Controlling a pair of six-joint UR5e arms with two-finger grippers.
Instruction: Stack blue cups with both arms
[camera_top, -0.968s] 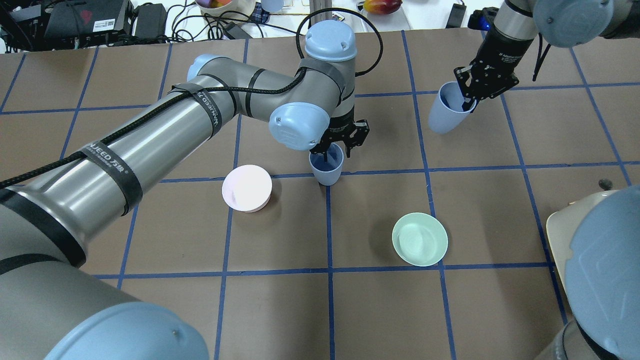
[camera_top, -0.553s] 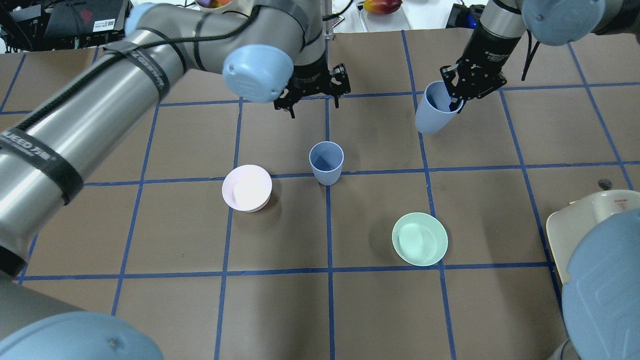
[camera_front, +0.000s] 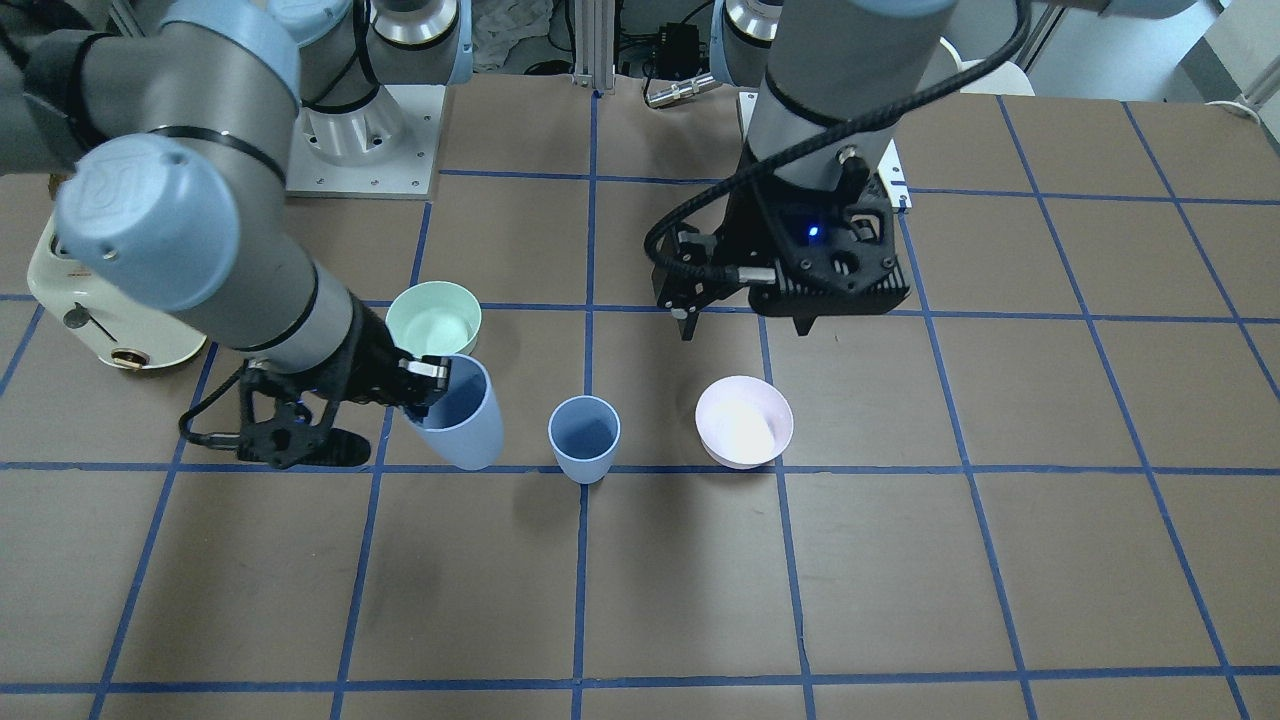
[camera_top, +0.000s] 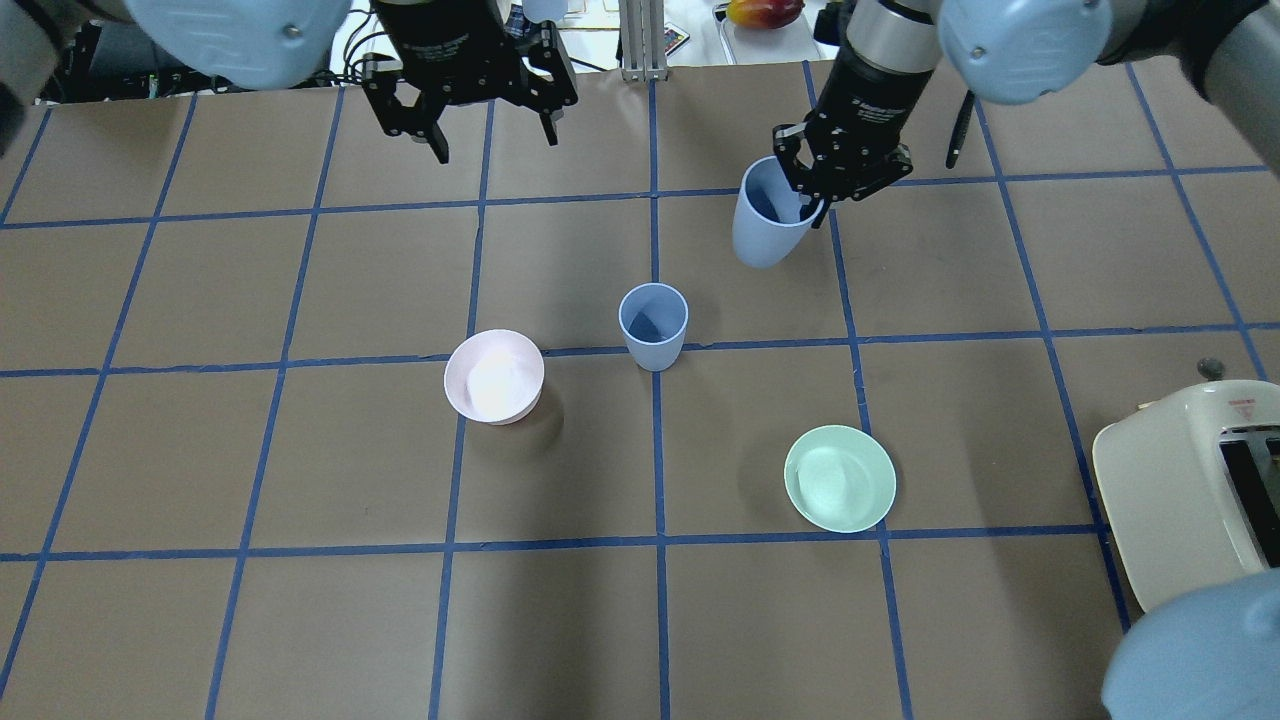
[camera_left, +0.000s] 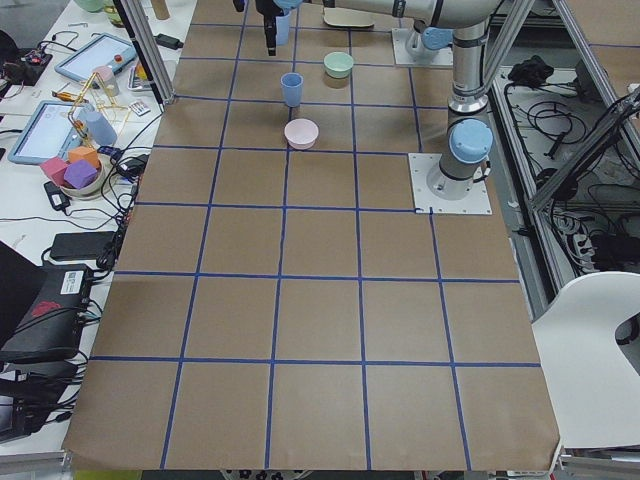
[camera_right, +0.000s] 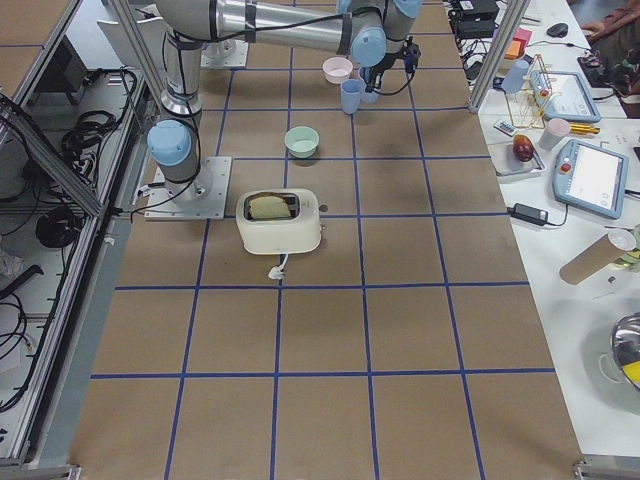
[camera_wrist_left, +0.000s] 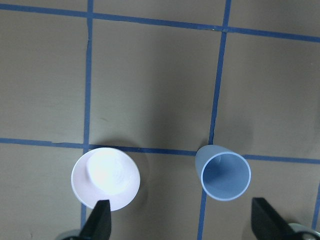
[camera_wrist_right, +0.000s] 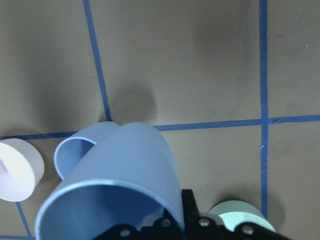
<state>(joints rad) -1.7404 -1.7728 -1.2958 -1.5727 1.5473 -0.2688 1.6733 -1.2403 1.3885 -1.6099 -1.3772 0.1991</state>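
Note:
The cup in my right gripper, now tilted in the air, will be released inside the opening of the standing blue cup (camera_front: 584, 425) (camera_wrist_right: 73, 156), where I will let it go.
One blue cup (camera_top: 653, 325) stands upright and alone at the table's middle; it also shows in the front view (camera_front: 584, 438) and the left wrist view (camera_wrist_left: 223, 173). My right gripper (camera_top: 810, 200) is shut on the rim of the second blue cup (camera_top: 765, 225), one finger inside it. It holds this cup tilted in the air, beside the standing cup (camera_wrist_right: 75, 152) and apart from it. The held cup (camera_front: 462, 420) takes up the lower left of the right wrist view (camera_wrist_right: 120, 175). My left gripper (camera_top: 495, 145) is open and empty, raised high over the table (camera_front: 745, 325).
A pale pink bowl (camera_top: 494, 376) sits left of the standing cup. A mint-green bowl (camera_top: 839, 478) sits nearer the robot, to the right. A cream toaster (camera_top: 1190, 490) stands at the right edge. Clutter lies beyond the table's far edge.
My left gripper has come off the standing cup, risen and moved away to the far left, open. My right gripper has carried its cup left, toward the standing cup.

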